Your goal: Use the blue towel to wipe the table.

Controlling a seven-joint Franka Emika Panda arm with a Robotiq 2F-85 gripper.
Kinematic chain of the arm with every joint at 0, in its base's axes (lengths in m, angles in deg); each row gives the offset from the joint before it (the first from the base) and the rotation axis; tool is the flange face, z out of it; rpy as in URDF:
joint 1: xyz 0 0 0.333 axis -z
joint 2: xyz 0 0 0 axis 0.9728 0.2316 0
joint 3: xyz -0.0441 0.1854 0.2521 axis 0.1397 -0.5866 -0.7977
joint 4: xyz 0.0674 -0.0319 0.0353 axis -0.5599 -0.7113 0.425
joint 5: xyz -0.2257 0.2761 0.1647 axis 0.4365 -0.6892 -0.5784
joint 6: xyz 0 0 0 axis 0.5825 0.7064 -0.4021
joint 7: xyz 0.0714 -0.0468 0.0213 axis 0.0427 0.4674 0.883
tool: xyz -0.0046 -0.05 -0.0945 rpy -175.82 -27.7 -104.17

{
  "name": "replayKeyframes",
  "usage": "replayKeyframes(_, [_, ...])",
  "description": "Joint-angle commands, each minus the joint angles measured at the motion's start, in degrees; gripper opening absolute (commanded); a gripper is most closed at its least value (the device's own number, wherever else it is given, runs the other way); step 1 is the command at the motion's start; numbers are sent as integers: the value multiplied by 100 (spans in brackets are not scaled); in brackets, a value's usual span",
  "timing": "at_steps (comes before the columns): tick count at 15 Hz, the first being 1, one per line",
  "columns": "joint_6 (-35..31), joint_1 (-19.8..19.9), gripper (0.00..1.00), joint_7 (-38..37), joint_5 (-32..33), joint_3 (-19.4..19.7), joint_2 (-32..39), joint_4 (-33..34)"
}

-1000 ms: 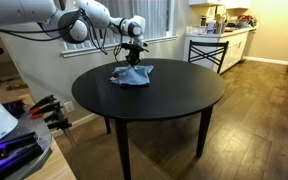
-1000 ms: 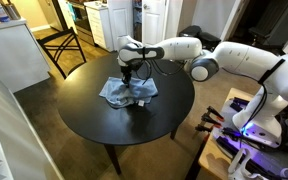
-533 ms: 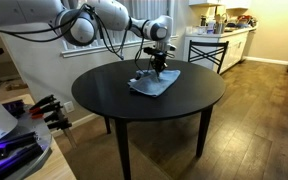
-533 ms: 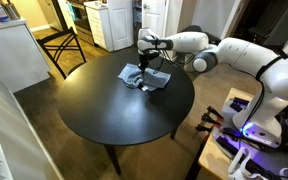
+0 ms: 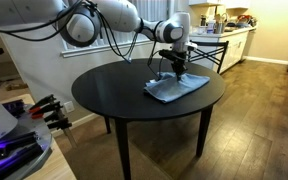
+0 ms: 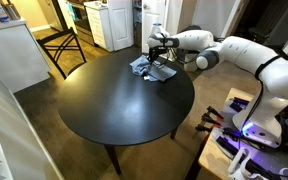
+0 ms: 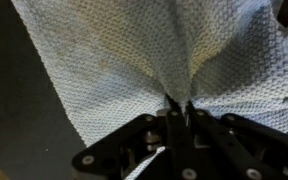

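The robot's gripper needs to let go of the blue towel on the far part of the black table [image 5: 149,75], toward the window.
The blue towel [image 5: 176,88] lies spread and rumpled on the round black table [image 5: 114,95], near its far edge. It also shows in an exterior view [image 6: 151,68] and fills most of the wrist view [image 7: 154,50]. My gripper [image 5: 174,68] stands straight down on the towel, seen too in an exterior view [image 6: 156,59]. In the wrist view the fingers [image 7: 178,106] are shut on a pinched fold of the cloth, which puckers towards the fingertips.
A black metal-framed chair [image 5: 208,50] stands beyond the table by the kitchen counter; it also shows in an exterior view [image 6: 64,45]. Equipment with cables [image 5: 46,108] sits beside the table. White cabinets [image 6: 114,22] stand behind.
My gripper has dragged the towel across the tabletop, from one side of the far edge towards the other, keeping hold of it. The towel has spread flatter behind it.
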Motion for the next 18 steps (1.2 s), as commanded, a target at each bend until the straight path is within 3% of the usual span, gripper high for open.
replayKeyframes(1, [-208,-368,3,-812,172,221,1,-117])
replayKeyframes(7, [11,-1602,3,-495,246,161,14,-253])
replayKeyframes(11, [180,-1986,3,-350,330,48,17,-101])
replayKeyframes(15, [169,-2078,3,-197,354,60,14,130])
replayKeyframes(16, [152,-2081,31,-245,375,93,12,188])
replayKeyframes(18, [66,-2053,37,-263,359,87,-126,75])
